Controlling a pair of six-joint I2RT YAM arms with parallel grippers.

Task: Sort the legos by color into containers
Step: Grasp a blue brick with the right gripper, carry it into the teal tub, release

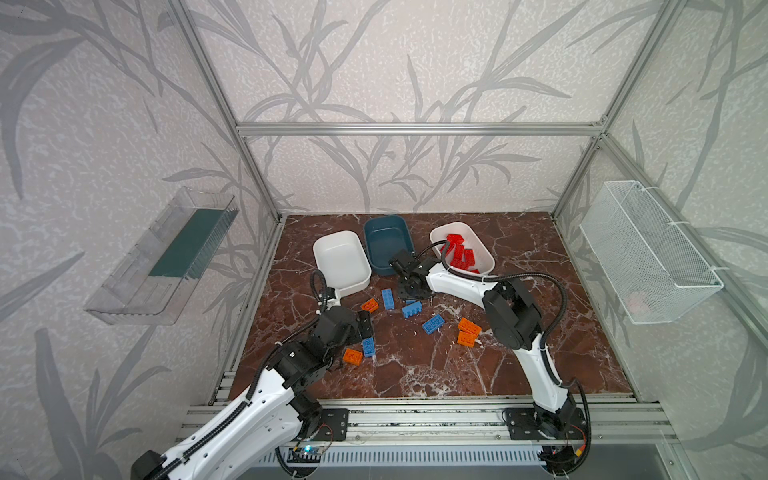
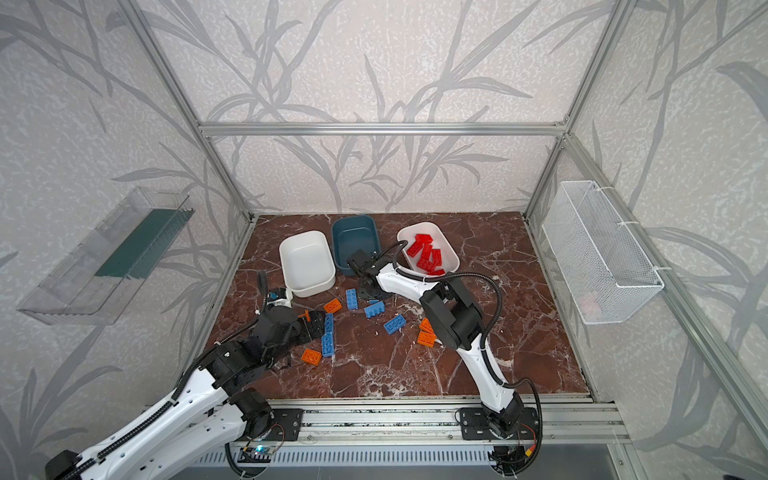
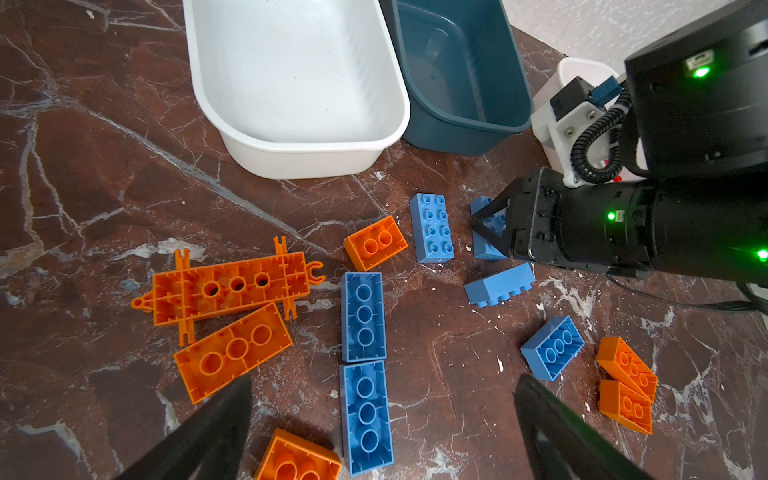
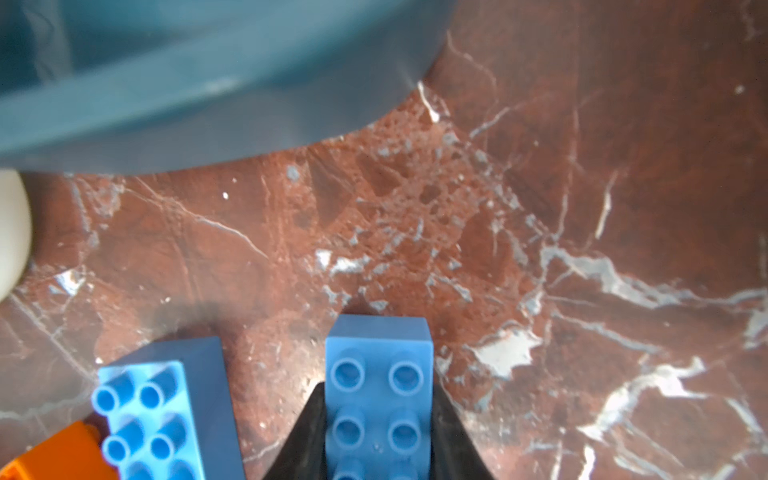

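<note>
My right gripper needs to let go of the blue brick from above the empty teal tub (image 1: 395, 248), so that it drops near the middle of the tub's bottom.
My right gripper (image 4: 378, 436) is shut on a blue brick (image 4: 378, 386), low over the marble floor just in front of the teal tub (image 1: 388, 245); the left wrist view shows this gripper (image 3: 490, 226) too. My left gripper (image 3: 384, 381) hangs open above a blue brick (image 3: 365, 411) lying studs down, with nothing between its fingers. Loose blue bricks (image 1: 433, 324) and orange bricks (image 1: 469, 326) are scattered mid-floor. The left white tub (image 1: 340, 259) and the teal tub are empty. Several red bricks (image 1: 461, 253) lie in the right white tub (image 1: 486, 253).
A long orange plate (image 3: 228, 286) with clips lies beside an orange brick (image 3: 232, 353). A clear wall tray (image 1: 162, 257) hangs on the left wall, a white wire basket (image 1: 648, 253) on the right. Aluminium rails (image 1: 415, 411) run along the front edge.
</note>
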